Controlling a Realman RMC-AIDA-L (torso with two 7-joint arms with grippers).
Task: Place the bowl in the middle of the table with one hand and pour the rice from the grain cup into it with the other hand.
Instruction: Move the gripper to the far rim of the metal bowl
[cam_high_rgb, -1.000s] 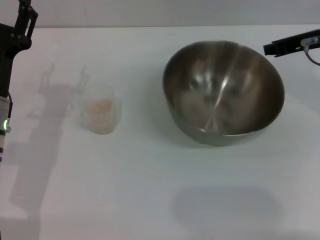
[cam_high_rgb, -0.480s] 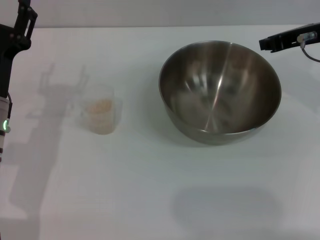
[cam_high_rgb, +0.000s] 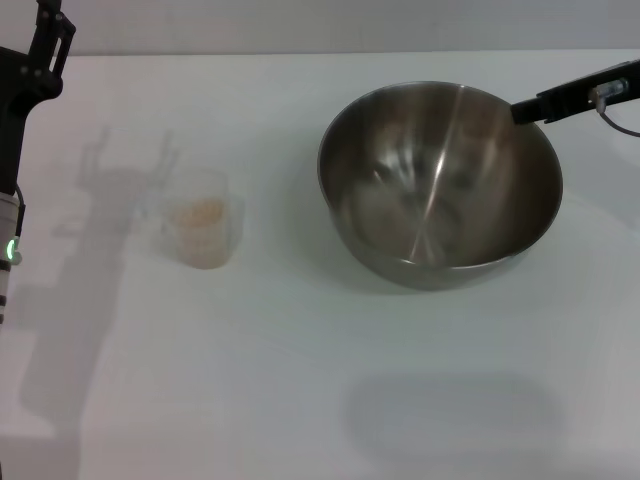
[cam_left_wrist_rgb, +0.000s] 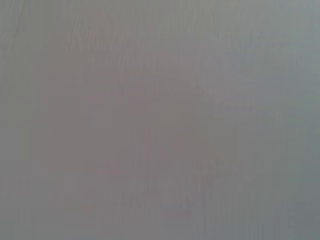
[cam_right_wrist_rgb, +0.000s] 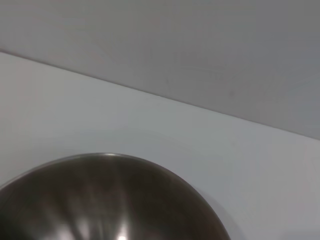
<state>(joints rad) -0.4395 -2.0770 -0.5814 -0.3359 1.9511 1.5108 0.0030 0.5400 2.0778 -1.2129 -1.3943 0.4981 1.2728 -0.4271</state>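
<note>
The bowl sits off the middle of the table, so my right gripper should take hold of its rim (cam_high_rgb: 537, 130), lift it and put it down closer to the grain cup.
The steel bowl (cam_high_rgb: 440, 185) sits upright on the white table (cam_high_rgb: 300, 380), right of centre, with nothing inside it. My right gripper (cam_high_rgb: 535, 103) reaches in from the upper right, and its dark tip is at the bowl's far right rim. The right wrist view shows the bowl (cam_right_wrist_rgb: 105, 200) close below the camera. The clear grain cup (cam_high_rgb: 203, 232) stands on the table's left part with pale rice (cam_high_rgb: 198, 212) in it. My left gripper (cam_high_rgb: 45, 50) hangs at the far left edge, well clear of the cup.
A grey wall (cam_right_wrist_rgb: 200, 50) rises behind the table's far edge. The left arm's shadow (cam_high_rgb: 120, 180) falls on the table beside the cup. The left wrist view shows only plain grey.
The bowl was tilted a second ago and now rests level, shifted slightly left. The right gripper has come down and left to the bowl's rim. The cup and left arm stayed still.
</note>
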